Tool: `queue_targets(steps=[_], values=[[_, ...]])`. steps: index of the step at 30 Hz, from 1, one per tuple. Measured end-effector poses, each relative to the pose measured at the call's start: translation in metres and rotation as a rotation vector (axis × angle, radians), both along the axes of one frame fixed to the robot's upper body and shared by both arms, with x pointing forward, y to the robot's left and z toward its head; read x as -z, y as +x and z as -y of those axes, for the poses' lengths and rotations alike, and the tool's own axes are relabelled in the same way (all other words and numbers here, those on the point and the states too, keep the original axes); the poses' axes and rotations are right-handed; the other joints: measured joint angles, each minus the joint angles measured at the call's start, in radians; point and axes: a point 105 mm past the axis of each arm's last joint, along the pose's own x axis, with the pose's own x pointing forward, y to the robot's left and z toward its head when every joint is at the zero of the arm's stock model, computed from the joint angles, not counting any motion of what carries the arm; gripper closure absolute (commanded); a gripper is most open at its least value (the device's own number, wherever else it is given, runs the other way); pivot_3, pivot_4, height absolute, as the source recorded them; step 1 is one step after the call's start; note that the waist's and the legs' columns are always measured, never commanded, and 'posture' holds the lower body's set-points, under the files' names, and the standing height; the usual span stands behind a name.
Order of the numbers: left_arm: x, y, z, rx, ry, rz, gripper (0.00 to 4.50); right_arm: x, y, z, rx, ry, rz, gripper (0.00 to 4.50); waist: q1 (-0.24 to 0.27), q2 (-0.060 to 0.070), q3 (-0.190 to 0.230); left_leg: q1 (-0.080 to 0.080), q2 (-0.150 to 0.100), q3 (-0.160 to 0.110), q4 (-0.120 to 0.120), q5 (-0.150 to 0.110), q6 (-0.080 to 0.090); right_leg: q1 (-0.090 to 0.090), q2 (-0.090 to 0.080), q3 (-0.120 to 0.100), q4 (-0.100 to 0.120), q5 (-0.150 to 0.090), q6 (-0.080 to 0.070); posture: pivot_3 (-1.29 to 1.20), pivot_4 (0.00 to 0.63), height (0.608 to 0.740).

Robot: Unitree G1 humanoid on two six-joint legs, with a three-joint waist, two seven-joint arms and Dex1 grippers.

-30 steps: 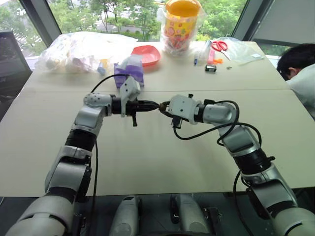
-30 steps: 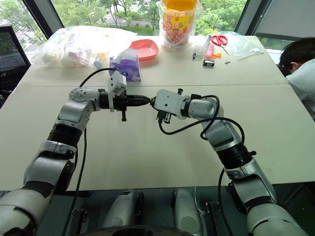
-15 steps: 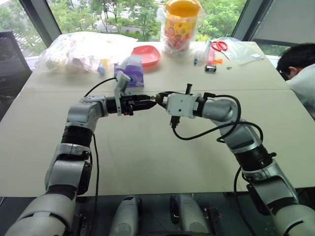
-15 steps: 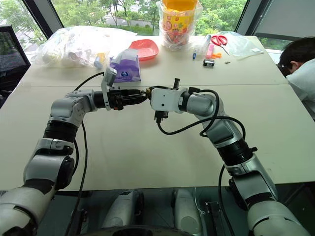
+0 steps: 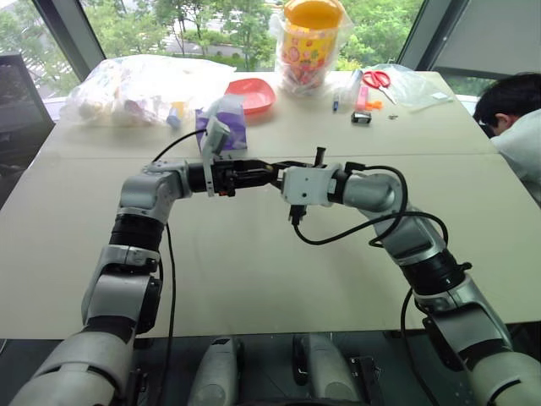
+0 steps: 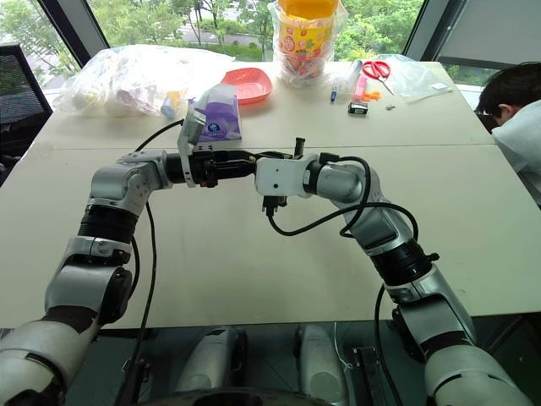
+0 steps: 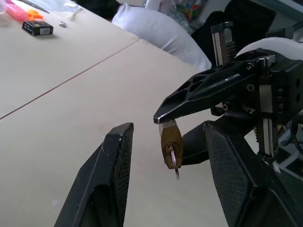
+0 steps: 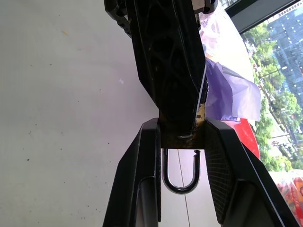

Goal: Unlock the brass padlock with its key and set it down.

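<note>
The robot's right gripper holds the body of the padlock with its fingers astride the shackle, so next the left gripper takes the body and the right gripper the shackle's bend (image 8: 181,190).
My right gripper (image 8: 182,122) is shut on the brass padlock (image 7: 171,140), held in the air above the table (image 5: 254,279). The silvery key (image 7: 174,163) sticks out of the padlock's body. In the right wrist view the shackle (image 8: 181,187) hangs between my fingers with one leg ending free of the body. My left gripper (image 7: 169,126) is open; its fingers (image 7: 106,175) stand on either side of the padlock and key, touching neither. In the head views the two grippers meet tip to tip (image 5: 272,173) over the table's middle.
At the far side lie a purple packet (image 5: 224,118), a red dish (image 5: 252,93), clear bags (image 5: 135,89), a yellow-lidded jar (image 5: 313,42), scissors (image 5: 378,79) and a small black box (image 5: 361,117). A person (image 5: 511,118) sits at the right edge.
My left gripper was shut at the key and now stands open around it. Both wrists have rolled, with the hands staying close together.
</note>
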Motion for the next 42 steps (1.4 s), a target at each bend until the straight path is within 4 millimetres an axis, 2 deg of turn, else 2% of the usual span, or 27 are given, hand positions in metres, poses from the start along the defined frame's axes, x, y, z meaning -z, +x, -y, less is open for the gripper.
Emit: queue_targets(steps=[3,4,12,13,14,18,19,21,22,23,24,25,28,30,31,36,42], values=[[0.002,0.000,0.002,0.005,0.008,-0.002,4.19,0.000,0.000,-0.001,-0.003,0.001,0.000,3.80,0.000,0.000,0.000,0.000,0.000,0.000,0.000,0.000,0.000,0.000,0.000,0.000,0.000,0.000,0.000,0.00,0.150,0.740],[0.002,0.000,0.001,0.003,0.009,-0.003,4.49,0.000,0.000,-0.001,-0.002,0.000,0.003,3.80,0.000,0.000,0.000,0.000,0.000,0.000,0.000,0.000,0.000,0.000,0.000,0.000,0.000,0.000,0.000,0.00,0.150,0.740],[0.002,0.000,0.001,-0.001,0.015,0.000,4.49,0.000,0.000,-0.001,0.001,-0.003,0.004,3.80,0.000,0.000,0.000,0.000,0.000,0.000,0.000,0.000,0.000,0.000,0.000,0.000,0.000,0.000,0.000,0.00,0.150,0.740],[0.002,0.000,0.001,-0.002,0.016,0.002,4.50,0.001,0.000,-0.001,0.003,-0.003,0.002,2.78,0.000,0.000,0.000,0.000,0.000,0.000,0.000,0.000,0.000,0.000,0.000,0.000,0.000,0.000,0.000,0.00,0.150,0.740],[0.003,0.001,0.001,-0.007,0.025,0.006,4.50,0.001,0.001,0.000,0.010,-0.001,-0.005,2.49,0.000,0.000,0.000,0.000,0.000,0.000,0.000,0.000,0.000,0.000,0.000,0.000,0.000,0.000,0.000,0.00,0.150,0.740],[0.003,0.002,0.000,-0.017,0.034,0.020,4.50,0.007,0.003,0.006,0.042,-0.006,-0.053,0.39,0.002,0.000,0.000,0.000,0.000,0.000,0.000,0.000,0.000,0.000,0.000,0.000,0.000,0.000,0.000,0.00,0.150,0.740],[0.004,0.002,0.000,-0.018,0.035,0.019,4.50,0.011,0.003,0.010,0.056,-0.011,-0.066,0.05,0.002,0.000,0.000,0.000,0.000,0.000,0.000,0.000,0.000,0.000,0.000,0.000,0.000,0.000,0.000,0.00,0.150,0.740],[0.005,0.002,-0.001,-0.020,0.037,0.015,4.50,0.017,0.005,0.020,0.099,-0.019,-0.087,0.05,0.002,0.000,0.000,0.000,0.000,0.000,0.000,0.000,0.000,0.000,0.000,0.000,0.000,0.000,0.000,0.00,0.150,0.740],[0.006,0.002,-0.001,-0.021,0.037,0.012,4.50,0.020,0.006,0.028,0.136,-0.011,-0.106,0.23,0.002,0.000,0.000,0.000,0.000,0.000,0.000,0.000,0.000,0.000,0.000,0.000,0.000,0.000,0.000,0.00,0.150,0.740],[0.008,0.001,-0.002,-0.023,0.037,0.008,4.50,0.020,0.006,0.035,0.172,0.016,-0.132,0.68,0.002,0.000,0.000,0.000,0.000,0.000,0.000,0.000,0.000,0.000,0.000,0.000,0.000,0.000,0.000,0.00,0.150,0.740],[0.009,0.001,-0.003,-0.023,0.035,0.002,4.50,0.018,0.004,0.043,0.211,0.098,-0.185,1.01,0.002,0.000,0.000,0.000,0.000,0.000,0.000,0.000,0.000,0.000,0.000,0.000,0.000,0.000,0.000,0.00,0.150,0.740],[0.010,0.000,-0.005,-0.023,0.036,-0.002,4.50,0.015,0.001,0.045,0.228,0.187,-0.235,1.53,0.002,0.000,0.000,0.000,0.000,-0.001,0.000,0.000,0.000,0.000,0.000,0.000,0.000,0.000,0.000,0.00,0.150,0.740],[0.009,-0.002,-0.005,-0.006,0.030,0.008,4.50,0.003,-0.012,0.042,0.209,0.378,-0.334,3.02,-0.001,0.000,0.000,0.000,0.000,0.000,0.000,0.000,0.000,0.000,0.000,0.000,0.001,0.000,0.000,0.00,0.150,0.740],[0.006,-0.005,-0.004,0.017,0.017,0.014,4.50,-0.001,-0.020,0.039,0.192,0.453,-0.392,4.24,0.001,0.000,0.000,0.001,0.001,-0.001,0.000,0.000,0.000,0.000,0.000,0.000,0.001,0.000,0.000,0.00,0.150,0.740],[0.004,-0.006,-0.003,0.026,0.008,0.013,4.50,-0.001,-0.024,0.037,0.184,0.482,-0.429,4.48,0.001,0.000,0.000,0.001,0.001,-0.001,0.000,0.000,0.000,0.000,0.000,0.000,0.002,0.000,0.000,0.00,0.150,0.740],[0.001,-0.011,-0.001,0.067,-0.006,0.006,4.50,0.001,-0.034,0.028,0.174,0.556,-0.555,4.48,0.002,0.000,0.000,0.000,0.000,-0.001,0.000,0.000,0.000,0.000,0.000,0.000,0.001,0.000,0.000,0.00,0.150,0.740],[-0.004,-0.017,0.002,0.114,-0.025,-0.001,4.50,-0.002,-0.031,0.029,0.197,0.571,-0.556,4.48,0.001,0.000,0.000,0.000,0.000,-0.001,0.000,0.000,0.000,0.000,0.000,0.000,0.001,0.000,0.000,0.00,0.150,0.740]])
